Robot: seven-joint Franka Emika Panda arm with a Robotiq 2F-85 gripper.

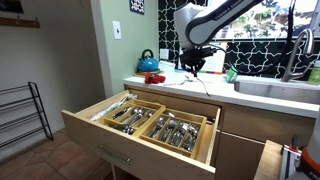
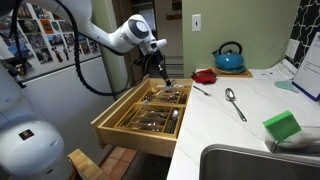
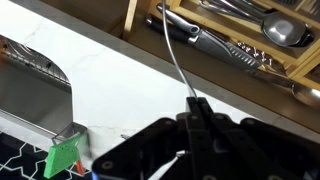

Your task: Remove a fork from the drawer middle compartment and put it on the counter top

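Note:
Next, my gripper releases the silver fork on the counter top beside the red object [image 1: 177,83], behind the open drawer.
The wide light-wood drawer [image 1: 112,143] [image 2: 128,134] stands pulled open under the counter top [image 1: 170,87] [image 2: 225,125] [image 3: 110,80]. Its organiser's middle compartment [image 1: 137,115] [image 2: 152,112] holds silver cutlery. My gripper [image 1: 198,64] [image 2: 163,74] [image 3: 196,102] is shut on the handle of a silver fork [image 3: 176,55]. It hovers above the counter's front edge, beside the open drawer. In the wrist view the fork reaches from my fingertips across the counter edge toward the drawer [image 3: 290,65]. Its tines are hard to make out.
A blue kettle [image 1: 147,62] [image 2: 229,57] and a red object [image 2: 205,75] stand at the far end of the counter. A spoon [image 2: 233,100] lies on the counter. A green sponge [image 2: 282,127] [image 3: 62,158] sits beside the sink [image 2: 250,165] [image 3: 30,95]. A wire rack [image 1: 20,110] stands on the floor.

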